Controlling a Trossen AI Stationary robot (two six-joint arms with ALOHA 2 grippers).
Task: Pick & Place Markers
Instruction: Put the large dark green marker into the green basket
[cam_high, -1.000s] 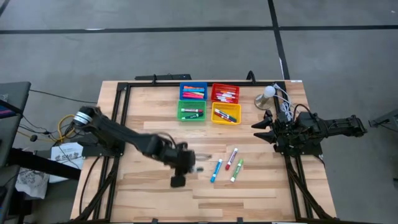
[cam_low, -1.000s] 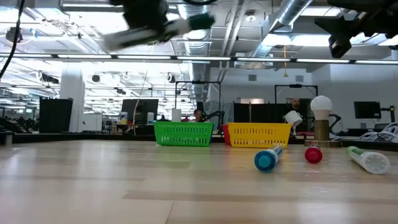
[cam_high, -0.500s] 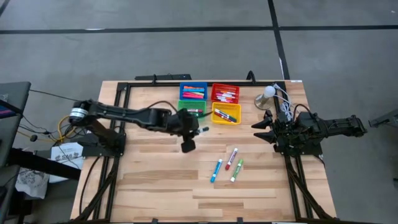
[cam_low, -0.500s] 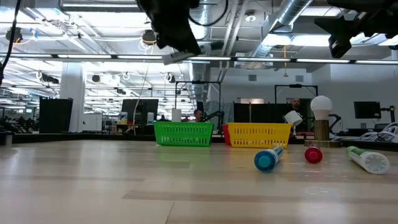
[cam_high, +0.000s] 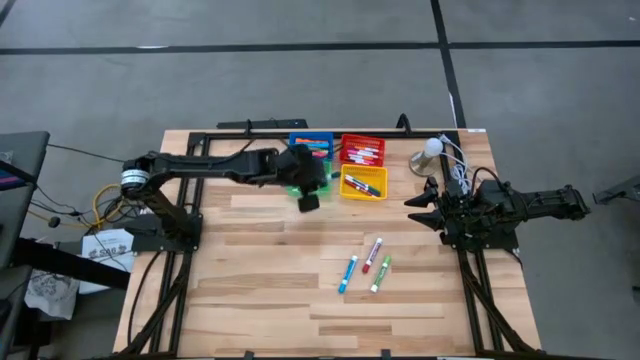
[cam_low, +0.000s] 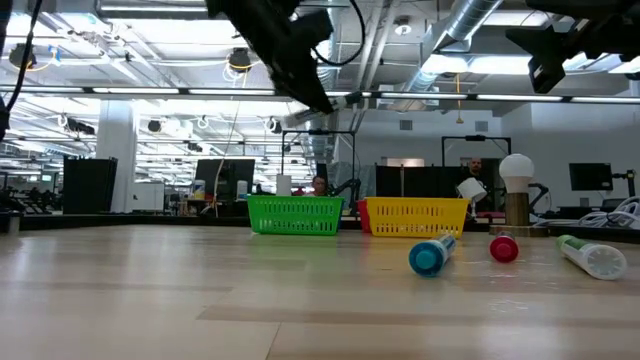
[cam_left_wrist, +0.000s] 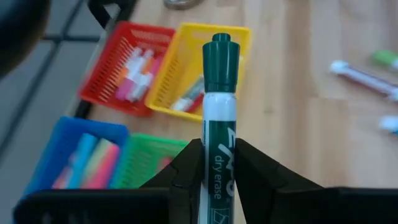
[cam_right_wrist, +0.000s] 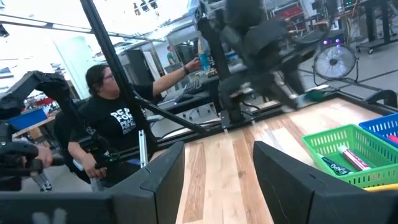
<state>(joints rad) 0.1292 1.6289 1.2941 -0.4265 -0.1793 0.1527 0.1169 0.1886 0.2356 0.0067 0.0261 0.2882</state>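
Observation:
Next, my left gripper releases the dark green-capped marker next to the red-capped marker inside the green bin (cam_high: 317, 180) (cam_left_wrist: 152, 172).
My left gripper (cam_high: 310, 193) hangs above the green bin (cam_high: 307, 180), shut on a marker (cam_left_wrist: 219, 124) that has a dark green cap and a white barrel. In the low view this gripper (cam_low: 300, 85) is high over the table. Three more markers lie flat on the wood in front of the bins: a blue one (cam_high: 347, 273), a red one (cam_high: 372, 254) and a green one (cam_high: 381, 273). Other markers fill the blue (cam_high: 311, 147), red (cam_high: 362, 150), green and yellow (cam_high: 363, 183) bins. My right gripper (cam_high: 420, 208) waits open at the table's right edge. My left gripper pinches the marker's white barrel (cam_left_wrist: 217, 177) between its two fingers, a little way back from the green cap. The marker lies along the fingers, and its capped end (cam_left_wrist: 221, 56) sticks out past the fingertips. It is lifted clear of the table, over the bins.
A small lamp with a white bulb (cam_high: 430, 155) and its cables stand by the far right corner. A black frame (cam_high: 200, 150) borders the table. A person (cam_right_wrist: 115, 124) in a black shirt stands beyond the table's left side. Bare wood lies near the front edge.
My left gripper has carried the green-capped marker from the middle of the table toward the far edge and now stands over the green bin. It stayed shut on the marker and turned as it went. The three markers on the table have not moved.

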